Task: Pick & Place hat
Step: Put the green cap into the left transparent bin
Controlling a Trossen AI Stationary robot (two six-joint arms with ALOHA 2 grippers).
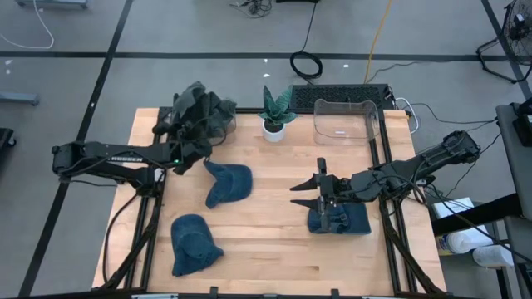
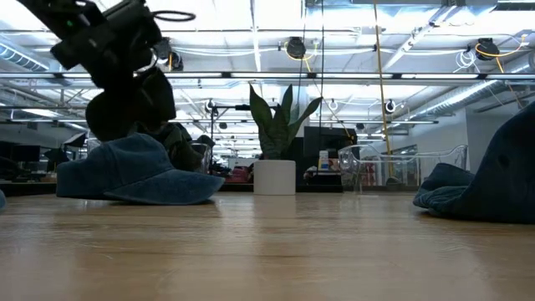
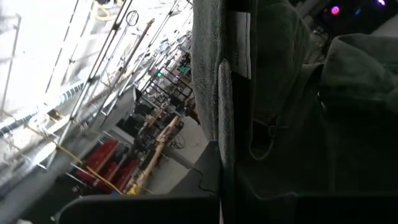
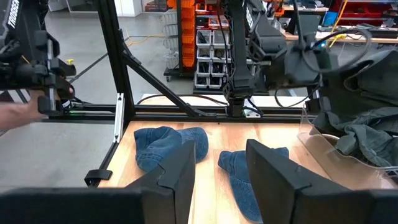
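Note:
The robot's left gripper will release the dark grey-green hat in the clear bin (image 1: pixel 214 121) next to the potted plant.
My left gripper (image 1: pixel 189 133) is at the far left of the table, shut on a dark grey-green hat (image 1: pixel 199 108). In the low view this hat (image 2: pixel 134 104) is behind a blue denim hat (image 2: pixel 138 171) that lies brim-down on the wood (image 1: pixel 229 184). A second blue hat (image 1: pixel 195 243) lies near the front left. My right gripper (image 1: pixel 301 194) stands open and level above the table's right half, nothing between its fingers (image 4: pixel 221 180). A third blue hat (image 1: pixel 341 220) lies beneath that arm. My left gripper is shut on the dark hat, whose cloth (image 3: pixel 280 93) with a white label (image 3: pixel 242 43) fills the right half of the wrist view, with a fingertip showing against a thin edge of the hat. The hat sticks out ahead of the gripper over the far-left bin, clear of the table.
A clear bin (image 4: pixel 348 146) at the far left holds more dark hats (image 4: pixel 367 134). A second clear bin (image 1: pixel 345 120) stands at the far right. A potted plant (image 1: pixel 274 112) stands at the far middle. Black frame rails (image 1: pixel 386 166) run along both sides. A hand (image 4: pixel 15 112) shows beyond the table.

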